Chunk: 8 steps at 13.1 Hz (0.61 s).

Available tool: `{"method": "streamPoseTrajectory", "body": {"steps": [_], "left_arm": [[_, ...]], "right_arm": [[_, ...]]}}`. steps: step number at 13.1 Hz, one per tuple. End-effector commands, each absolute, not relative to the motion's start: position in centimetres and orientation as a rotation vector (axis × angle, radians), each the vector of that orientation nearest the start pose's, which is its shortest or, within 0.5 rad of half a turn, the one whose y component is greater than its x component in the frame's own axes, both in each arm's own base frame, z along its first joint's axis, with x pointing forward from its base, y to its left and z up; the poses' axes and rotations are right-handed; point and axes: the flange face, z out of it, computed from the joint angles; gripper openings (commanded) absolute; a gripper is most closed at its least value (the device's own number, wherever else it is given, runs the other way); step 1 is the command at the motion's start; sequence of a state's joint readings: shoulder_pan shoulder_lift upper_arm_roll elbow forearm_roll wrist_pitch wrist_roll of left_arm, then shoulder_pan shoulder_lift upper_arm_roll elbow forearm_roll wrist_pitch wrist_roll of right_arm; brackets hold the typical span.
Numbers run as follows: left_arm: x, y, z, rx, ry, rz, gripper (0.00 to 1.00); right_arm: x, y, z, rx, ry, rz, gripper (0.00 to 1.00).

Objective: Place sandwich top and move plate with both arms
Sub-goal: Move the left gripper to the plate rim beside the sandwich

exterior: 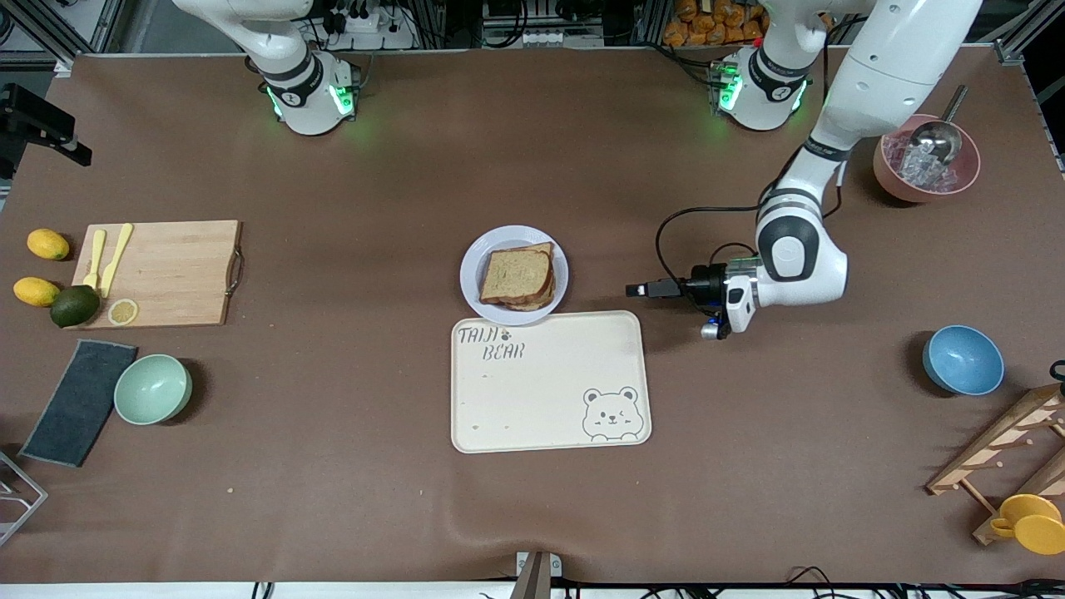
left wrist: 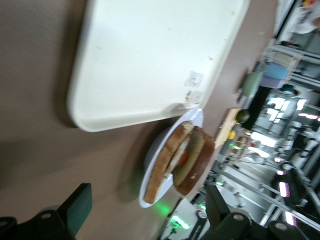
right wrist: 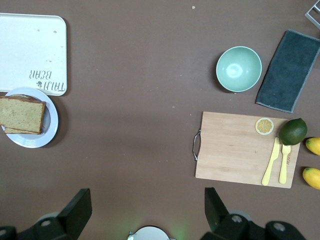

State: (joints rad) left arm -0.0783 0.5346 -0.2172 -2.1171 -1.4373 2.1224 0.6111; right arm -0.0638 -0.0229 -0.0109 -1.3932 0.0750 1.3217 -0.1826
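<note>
My left gripper needs to close on the rim of the plate (exterior: 566, 279) (left wrist: 145, 202), on the side nearest that gripper, just beyond the edge of the sandwich top.
The sandwich top (exterior: 516, 274) lies on the stacked sandwich on the plate (exterior: 474, 264), which sits mid-table touching the cream tray's edge. In the left wrist view the sandwich top (left wrist: 200, 156) covers an egg slice on the plate (left wrist: 149, 192). My left gripper (exterior: 637, 289) hovers low beside the plate, toward the left arm's end, pointing at it. The left gripper (left wrist: 148, 210) is open and empty. High over the table, my right gripper (right wrist: 147, 210) is open with nothing in it. Its wrist view shows the sandwich top (right wrist: 21, 114) and plate (right wrist: 51, 122) below.
The cream bear tray (exterior: 549, 391) lies just nearer the front camera than the plate. A cutting board (exterior: 170, 270) with knife, fork and lemon slice, a green bowl (exterior: 152, 388) and a cloth (exterior: 79, 402) are toward the right arm's end. A blue bowl (exterior: 963, 359) and pink ice bowl (exterior: 886, 170) are toward the left arm's end.
</note>
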Motion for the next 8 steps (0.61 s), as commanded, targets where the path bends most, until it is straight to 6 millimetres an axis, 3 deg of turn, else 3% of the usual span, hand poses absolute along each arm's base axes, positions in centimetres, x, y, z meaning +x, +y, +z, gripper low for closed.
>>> {"method": "streamPoseTrajectory", "body": {"steps": [1,4,8], "left_arm": [[49.2,-22.5,13.3,1.929,0.272,-0.279,0.96],[47.7,-24.3,11.4,1.894,0.203,-0.26,0.86],[46.8,-25.4,10.4,1.885,0.087,-0.212,0.7]], "right_arm": [[52.0,-3.1,69.2,-3.076,-0.167,0.07,1.0],[52.4,-2.7,68.6,-3.077,-0.18,0.085,1.0],[53.4,-3.5,67.8,-3.08,-0.159,0.075,1.0]]}}
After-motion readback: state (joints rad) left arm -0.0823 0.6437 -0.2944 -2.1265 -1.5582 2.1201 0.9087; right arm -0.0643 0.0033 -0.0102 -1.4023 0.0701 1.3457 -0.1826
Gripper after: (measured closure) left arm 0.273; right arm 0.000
